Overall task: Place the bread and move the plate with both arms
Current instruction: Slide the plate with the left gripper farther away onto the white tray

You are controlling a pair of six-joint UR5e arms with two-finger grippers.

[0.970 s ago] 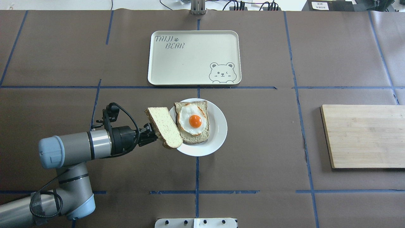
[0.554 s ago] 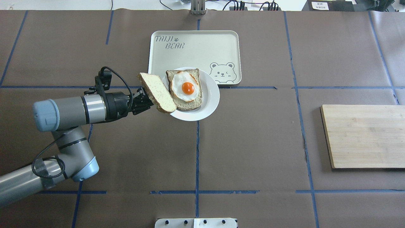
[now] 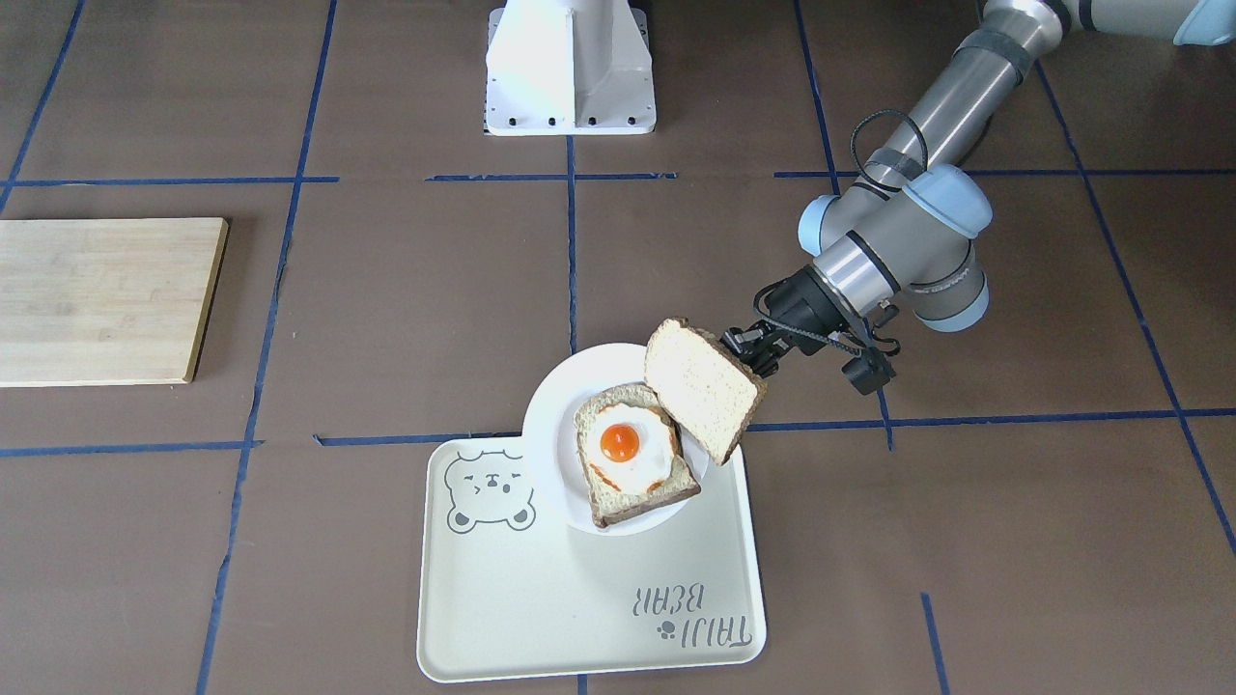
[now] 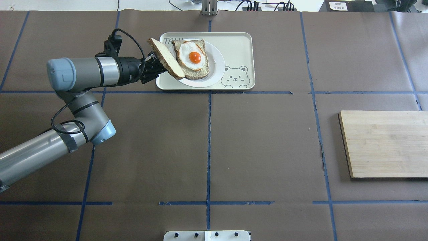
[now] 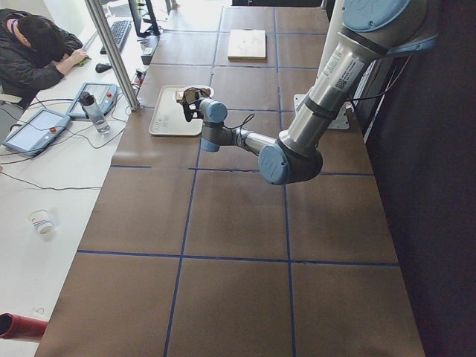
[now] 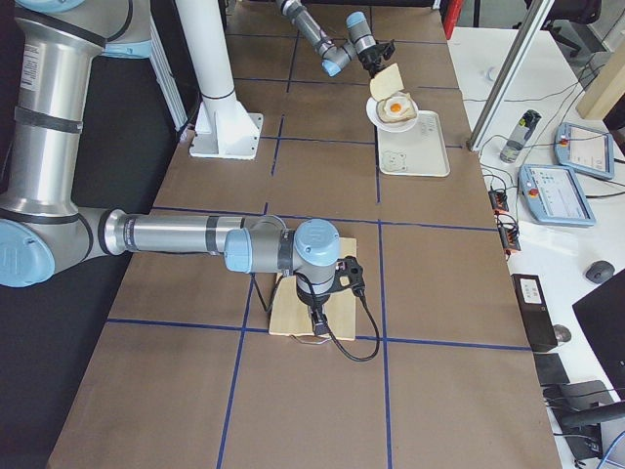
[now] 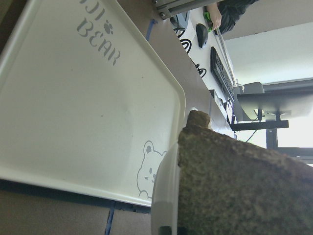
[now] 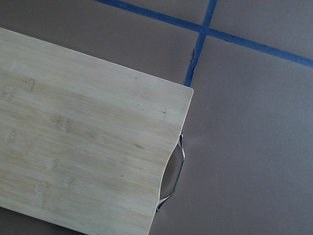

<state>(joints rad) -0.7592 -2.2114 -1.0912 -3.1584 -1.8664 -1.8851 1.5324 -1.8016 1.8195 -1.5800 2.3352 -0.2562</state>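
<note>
Next, my left gripper sets the white plate down on the tray (image 3: pixel 610 527) (image 7: pixel 108 105) between the bear drawing and the lettering.
My left gripper (image 4: pixel 154 68) is shut on the left rim of the white plate (image 4: pixel 215 67) and holds it a little above the tray. The plain bread slice (image 4: pixel 167 63) stands tilted at that rim, against the fingers. Whether it is pinched too, I cannot tell. An egg toast (image 4: pixel 192 58) lies flat on the plate. In the front view the bread (image 3: pixel 700 391) hides the fingertips, and the plate (image 3: pixel 560 405) overhangs the tray's robot-side edge. The left wrist view shows the bread's crust (image 7: pixel 244 186) and the plate rim (image 7: pixel 166 196). My right gripper (image 6: pixel 317 322) hovers at the cutting board's edge. I cannot tell its state.
The cream bear tray (image 4: pixel 234 43) lies at the table's far middle, and also shows in the front view (image 3: pixel 579 598). A wooden cutting board (image 4: pixel 384 144) lies at the right and covers about the left half of the right wrist view (image 8: pixel 73 147). The white robot base (image 3: pixel 570 68) stands at the near edge.
My left arm has carried the plate, with the bread and the egg toast, away from the robot, from the table's middle to over the tray. The grip is unchanged.
</note>
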